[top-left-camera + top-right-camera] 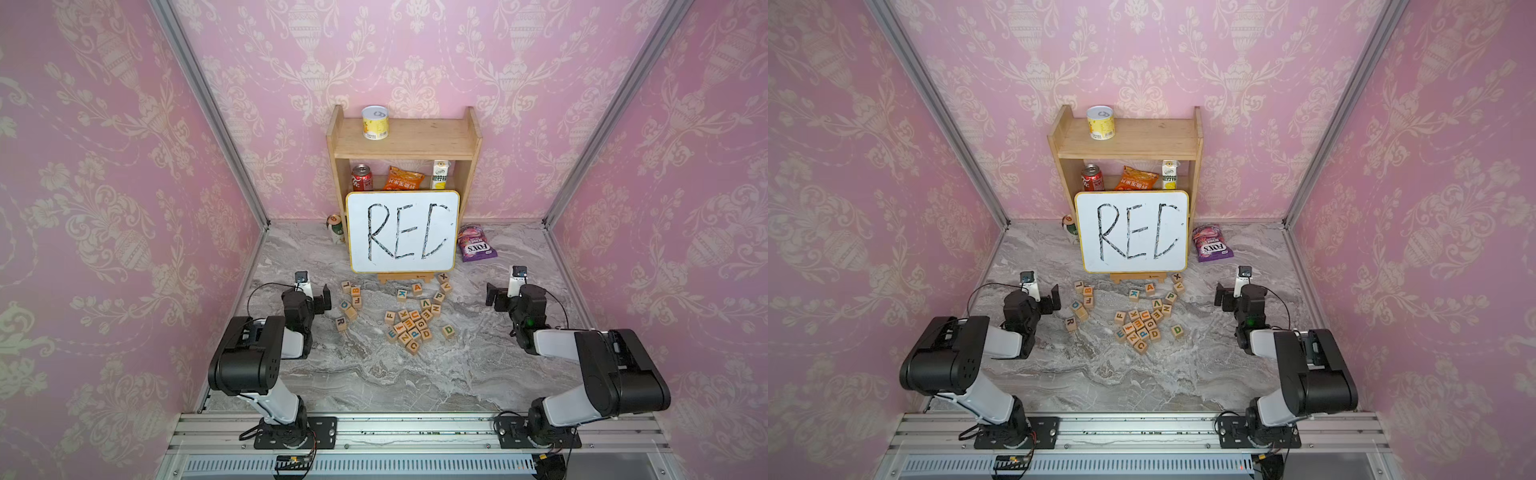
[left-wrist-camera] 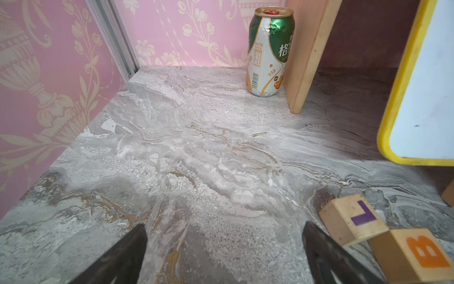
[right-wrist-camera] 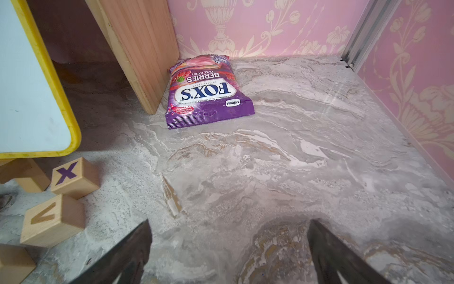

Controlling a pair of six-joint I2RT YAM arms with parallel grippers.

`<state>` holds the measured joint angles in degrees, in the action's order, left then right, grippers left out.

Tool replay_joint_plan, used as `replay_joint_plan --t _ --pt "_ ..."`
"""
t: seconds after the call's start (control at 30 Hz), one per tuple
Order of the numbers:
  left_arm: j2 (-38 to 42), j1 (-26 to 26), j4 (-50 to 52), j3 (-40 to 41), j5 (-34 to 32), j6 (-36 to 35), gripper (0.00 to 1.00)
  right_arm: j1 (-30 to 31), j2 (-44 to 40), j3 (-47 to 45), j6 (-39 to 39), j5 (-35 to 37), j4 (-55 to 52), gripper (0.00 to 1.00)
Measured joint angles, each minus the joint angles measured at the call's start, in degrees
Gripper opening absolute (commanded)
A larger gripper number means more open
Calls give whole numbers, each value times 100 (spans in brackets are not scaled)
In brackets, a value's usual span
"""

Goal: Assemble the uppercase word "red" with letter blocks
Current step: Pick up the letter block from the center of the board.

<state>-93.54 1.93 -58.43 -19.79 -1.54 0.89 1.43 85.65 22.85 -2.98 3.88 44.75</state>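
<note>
My left gripper will grab the sides of the purple R block (image 1: 340, 325), because R is the word's first letter.
In both top views, light-wood letter blocks lie scattered on the marble table in front of the whiteboard. The purple R block (image 1: 340, 322) (image 1: 1070, 322) sits alone at the left, near my left arm. The green D block (image 1: 448, 331) (image 1: 1177, 331) stands apart at the right of the pile. A green E block (image 1: 391, 333) (image 1: 1120, 333) lies at the pile's left edge. My left gripper (image 1: 326, 297) (image 2: 223, 226) is open over bare table, beside the L block (image 2: 353, 218) and the B block (image 2: 415, 253). My right gripper (image 1: 492, 297) (image 3: 230, 221) is open and empty, right of the blocks.
A whiteboard (image 1: 402, 230) reading RED leans on a small easel before a wooden shelf (image 1: 405, 141) with cans and snacks. A green can (image 2: 269, 49) stands left of it, a purple candy bag (image 3: 208, 93) right. An orange D block (image 1: 426, 333) lies in the pile. X block (image 3: 73, 177) and V block (image 3: 52, 218) sit near the easel.
</note>
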Motion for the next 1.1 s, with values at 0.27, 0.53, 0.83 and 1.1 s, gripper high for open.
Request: replay_joint_plan --t 0.27,0.53,0.83,1.1 --pt "0 0 0 0 13 0 99 0 0 0 2 0 0 100" --pt "0 0 0 0 22 0 99 0 0 0 0 -2 0 100" --pt "0 0 0 0 37 0 99 0 0 0 0 -2 -2 100" --pt "289 -68 501 -68 85 -46 99 0 -140 640 4 -4 -1147 100"
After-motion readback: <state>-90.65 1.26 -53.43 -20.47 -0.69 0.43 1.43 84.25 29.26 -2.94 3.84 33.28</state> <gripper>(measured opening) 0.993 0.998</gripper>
